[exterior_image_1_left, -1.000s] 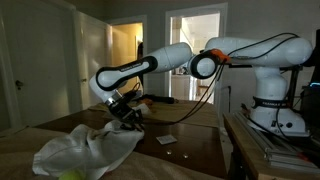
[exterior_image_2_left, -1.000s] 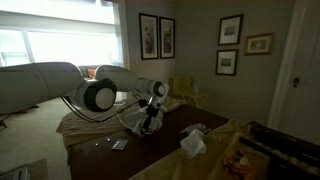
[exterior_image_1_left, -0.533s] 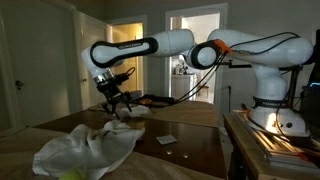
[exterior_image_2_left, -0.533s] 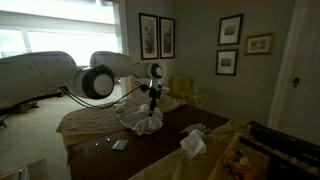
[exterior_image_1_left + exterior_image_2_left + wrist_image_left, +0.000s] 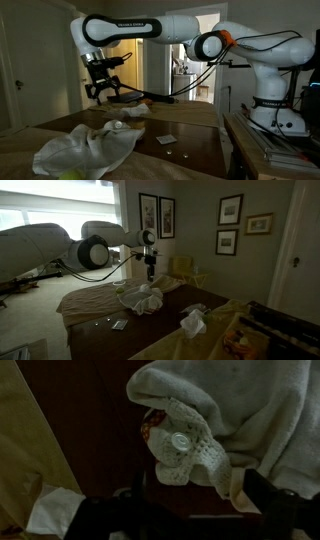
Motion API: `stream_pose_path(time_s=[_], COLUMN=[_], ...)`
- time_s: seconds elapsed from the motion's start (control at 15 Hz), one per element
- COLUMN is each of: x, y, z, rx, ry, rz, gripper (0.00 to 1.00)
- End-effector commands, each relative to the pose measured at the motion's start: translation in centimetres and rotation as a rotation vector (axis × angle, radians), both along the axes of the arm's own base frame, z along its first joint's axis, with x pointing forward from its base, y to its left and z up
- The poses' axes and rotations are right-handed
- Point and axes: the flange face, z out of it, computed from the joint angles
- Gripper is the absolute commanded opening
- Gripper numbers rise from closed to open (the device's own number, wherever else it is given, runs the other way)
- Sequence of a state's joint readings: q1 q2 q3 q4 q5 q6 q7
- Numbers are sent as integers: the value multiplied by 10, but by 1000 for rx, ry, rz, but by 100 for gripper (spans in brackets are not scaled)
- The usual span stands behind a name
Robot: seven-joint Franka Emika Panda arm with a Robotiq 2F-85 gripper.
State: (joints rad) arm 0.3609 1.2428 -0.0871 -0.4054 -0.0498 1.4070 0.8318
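The small white crocheted cloth has a round button and a reddish patch. My gripper will close on the cloth by its edge (image 5: 112, 123) (image 5: 208, 474) near the button, on the side away from the patch.
My gripper (image 5: 100, 88) hangs open high above the dark wooden table (image 5: 195, 130), holding nothing. It also shows raised over the cloths in an exterior view (image 5: 150, 270). In the wrist view the gripper (image 5: 200, 500) looks straight down between its two dark fingers. Below it lies a small white crocheted cloth (image 5: 185, 450) with a round button on it and a reddish patch at its edge. This cloth rests against a larger white towel (image 5: 255, 405). In the exterior views the small cloth (image 5: 114, 127) sits beside the crumpled towel (image 5: 85, 150), a pale heap (image 5: 140, 298) on the table.
A small flat card (image 5: 166, 139) lies on the table, and another crumpled white cloth (image 5: 192, 322) lies further along. The robot base (image 5: 275, 110) stands at the table's side. Framed pictures (image 5: 156, 216) hang on the wall and a lit doorway (image 5: 127, 45) stands behind.
The gripper has opened, let go of the small crocheted cloth and risen well above the table. The cloth now lies beside the towel.
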Motion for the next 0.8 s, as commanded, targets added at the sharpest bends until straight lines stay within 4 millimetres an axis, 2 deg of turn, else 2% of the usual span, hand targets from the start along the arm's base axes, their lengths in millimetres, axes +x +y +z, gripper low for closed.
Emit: stream_pose_path(time_s=[0.0,0.33,0.47,0.73], x=[-3,-7,-6,-7], y=[22,40,37,24], z=[-9,-33,-45,-84], rx=[7,62,81,130], ry=[2,45,56,112], rz=[196,427,427,397], gripper=[100,100,100,100])
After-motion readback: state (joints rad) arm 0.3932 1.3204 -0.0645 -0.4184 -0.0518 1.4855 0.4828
